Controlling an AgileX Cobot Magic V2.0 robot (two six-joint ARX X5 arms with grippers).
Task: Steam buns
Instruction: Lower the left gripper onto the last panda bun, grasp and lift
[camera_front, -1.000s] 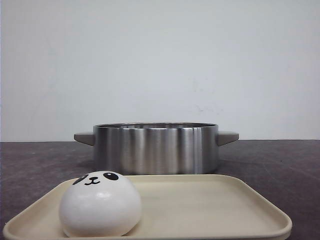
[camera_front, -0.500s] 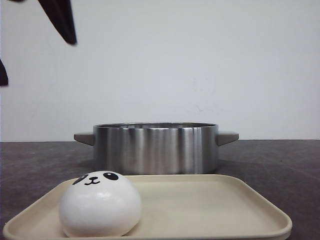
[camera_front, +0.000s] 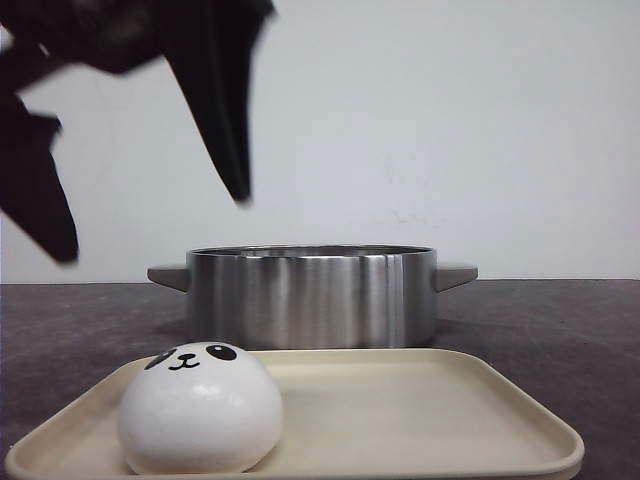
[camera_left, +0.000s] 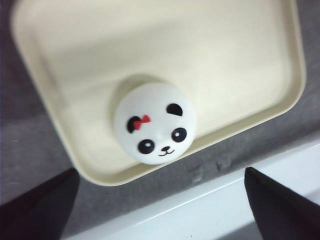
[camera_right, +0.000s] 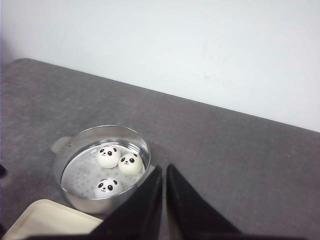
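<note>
Next, I will move my left gripper down to the face (camera_front: 188, 382) (camera_left: 162, 141) of the panda bun with the red bow and close it there, around its eyes.
One panda bun (camera_front: 200, 408) sits at the left of the cream tray (camera_front: 420, 410); in the left wrist view this bun (camera_left: 154, 122) has a red bow and lies near the tray's rim (camera_left: 240, 60). My left gripper (camera_front: 150, 225) hangs open and empty above it, its fingers (camera_left: 45, 205) spread wide on either side. The steel pot (camera_front: 310, 295) stands behind the tray. In the right wrist view the pot (camera_right: 70, 150) holds three buns (camera_right: 108, 156), (camera_right: 130, 163), (camera_right: 107, 187). My right gripper (camera_right: 164, 170) is shut and empty, high up beside the pot.
A white strip (camera_left: 225, 200) runs along the dark table's edge just below the tray. A white wall (camera_front: 450, 130) stands behind the table. The pot has grey side handles (camera_front: 455, 274). The tray's corner (camera_right: 45, 217) shows beside the pot.
My left gripper has come down into the front view from the upper left, now open above the bun on the tray. Bun, tray and pot have not moved.
</note>
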